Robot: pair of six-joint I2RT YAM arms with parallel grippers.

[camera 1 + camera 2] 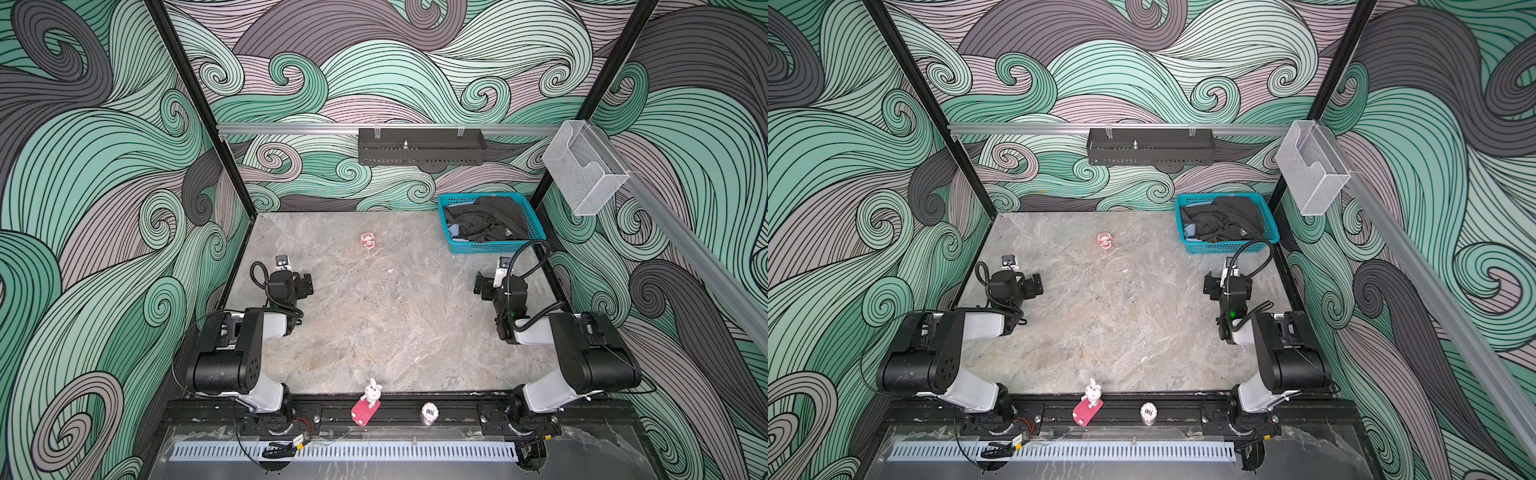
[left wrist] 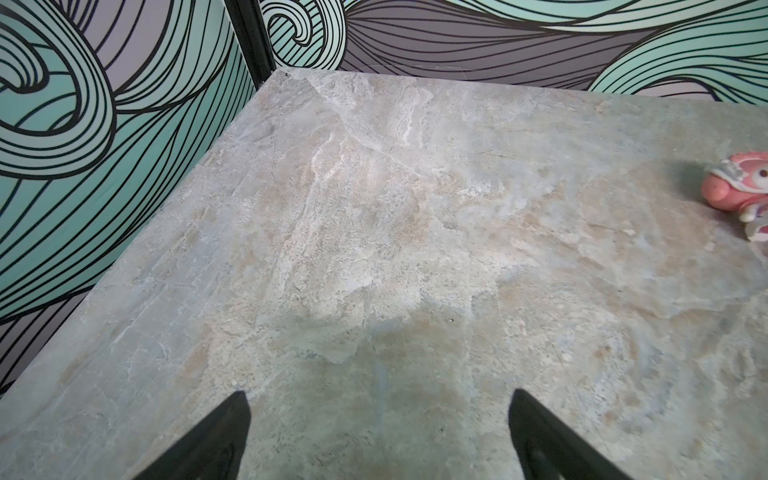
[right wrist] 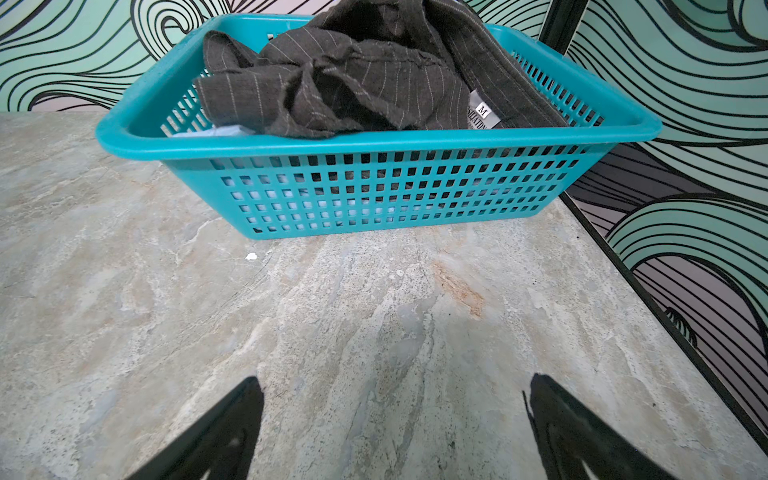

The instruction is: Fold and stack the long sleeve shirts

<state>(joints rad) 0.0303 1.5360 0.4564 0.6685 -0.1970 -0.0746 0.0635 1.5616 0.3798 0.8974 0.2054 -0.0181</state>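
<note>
The dark charcoal pinstriped shirt is in the teal basket. My right gripper should go there next and close on its raised fold (image 1: 504, 220) (image 3: 454, 60) next to the grey size label.
A crumpled dark charcoal pinstriped shirt (image 1: 486, 222) (image 1: 1221, 220) (image 3: 353, 83) fills the teal mesh basket (image 1: 494, 246) (image 1: 1229, 248) (image 3: 374, 195) at the table's back right corner; a grey size label shows on it. Under it, a bit of the light blue shirt (image 1: 454, 229) (image 1: 1190, 230) (image 3: 216, 132) peeks out at the basket's left side, mostly hidden. My left gripper (image 1: 307, 284) (image 1: 1036, 284) (image 2: 376, 399) hovers open over bare table at the left. My right gripper (image 1: 480, 286) (image 1: 1209, 284) (image 3: 395, 382) is open and empty, in front of the basket and apart from it.
A small pink toy figure (image 1: 368, 240) (image 1: 1105, 240) (image 2: 739, 187) lies on the marble tabletop (image 1: 374, 316) near the back middle. A rabbit figure on a pink block (image 1: 368, 401) and a round timer (image 1: 429, 412) sit on the front rail. Patterned walls enclose three sides.
</note>
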